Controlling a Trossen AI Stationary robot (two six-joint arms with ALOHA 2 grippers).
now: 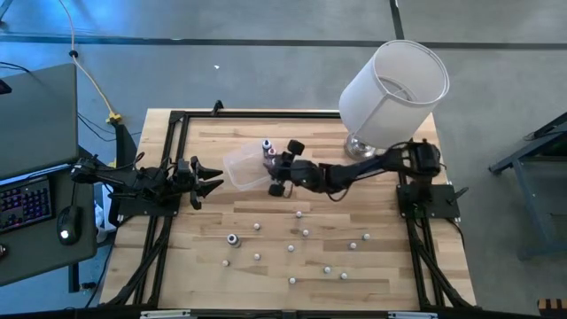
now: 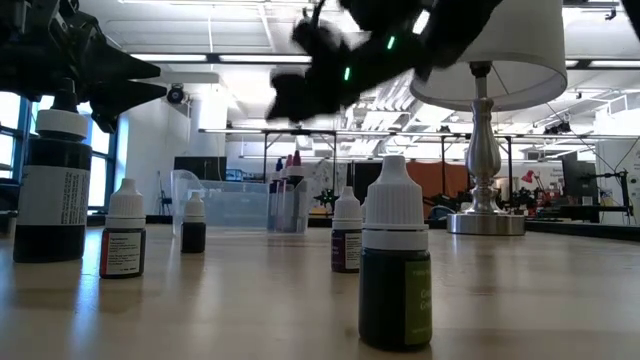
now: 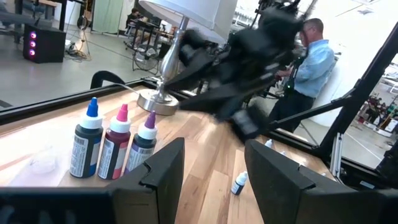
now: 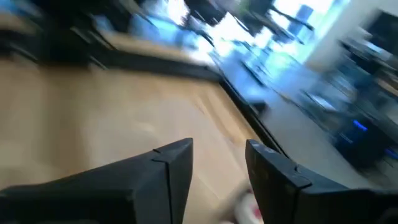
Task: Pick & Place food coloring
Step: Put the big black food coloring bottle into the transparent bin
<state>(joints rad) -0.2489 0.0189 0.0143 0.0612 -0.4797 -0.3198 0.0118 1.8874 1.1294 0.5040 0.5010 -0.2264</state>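
The larger food coloring bottle near the small white-capped bottles is next, and my left gripper needs to go to it and close on the larger bottle's black top (image 1: 232, 238).
Three food coloring bottles with blue, pink and purple tops (image 3: 115, 146) stand upright inside the clear plastic tub (image 1: 237, 168); they also show in the high view (image 1: 267, 147). Several small white-capped bottles (image 1: 257, 227) stand scattered over the near half of the table; one with dark green contents (image 2: 395, 270) is nearest in the low view. My right gripper (image 1: 283, 167) is open and empty, in the air just right of the tub and the three bottles. My left gripper (image 1: 209, 182) is open and empty at the table's left side, pointing at the tub.
A big white lampshade (image 1: 394, 89) on a silver lamp base (image 1: 361, 147) stands at the far right, close to my right arm. A black frame (image 1: 177, 120) runs around the table. A person (image 3: 311, 56) stands beyond the table.
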